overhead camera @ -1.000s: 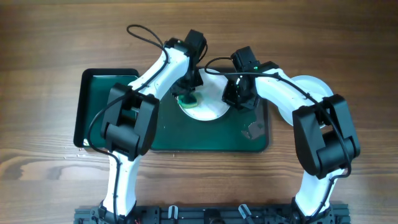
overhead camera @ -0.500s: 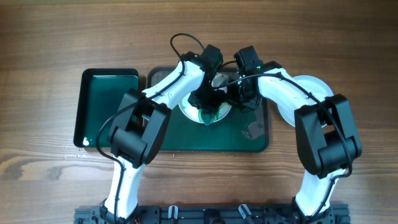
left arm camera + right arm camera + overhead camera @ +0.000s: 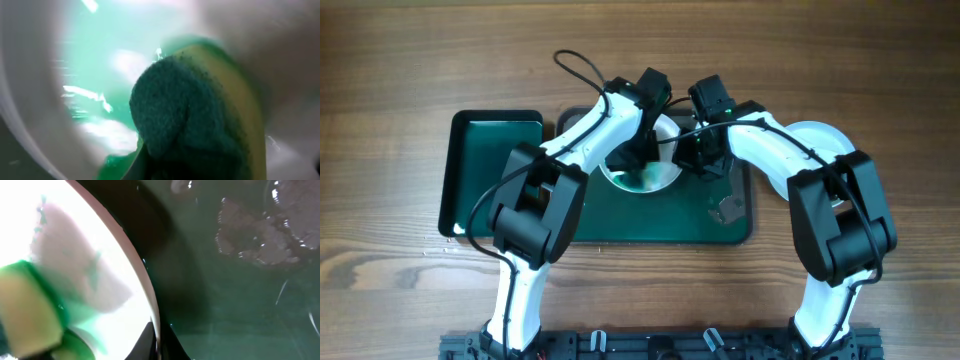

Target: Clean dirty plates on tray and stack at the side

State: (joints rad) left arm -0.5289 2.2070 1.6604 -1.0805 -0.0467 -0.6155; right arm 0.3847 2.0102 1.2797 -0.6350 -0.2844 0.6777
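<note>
The smeared white plate will go down on top of the other plate (image 3: 816,171) beside the green tray, put there by my right gripper. The smeared plate still lies on the green tray.
A white plate (image 3: 658,180) with teal smears lies on the dark green tray (image 3: 620,225). My left gripper (image 3: 642,152) is shut on the green-yellow sponge (image 3: 200,115) and presses it onto the plate (image 3: 40,75), where wet teal paint is smeared. My right gripper (image 3: 700,160) is shut on the plate's right rim. In the right wrist view its black fingertips (image 3: 172,347) pinch the rim of the plate (image 3: 75,240), and the sponge (image 3: 25,310) shows at the lower left. More white plate (image 3: 820,135) shows off the tray at the right, partly under my right arm.
A smaller black-rimmed tray (image 3: 495,170) lies left of the green tray. A grey, wet-looking patch (image 3: 727,208) sits on the green tray's right part, and it also shows in the right wrist view (image 3: 260,235). Bare wood surrounds both trays.
My left gripper swept the sponge from the plate's left side across to its front middle. My right gripper has kept its hold on the rim.
</note>
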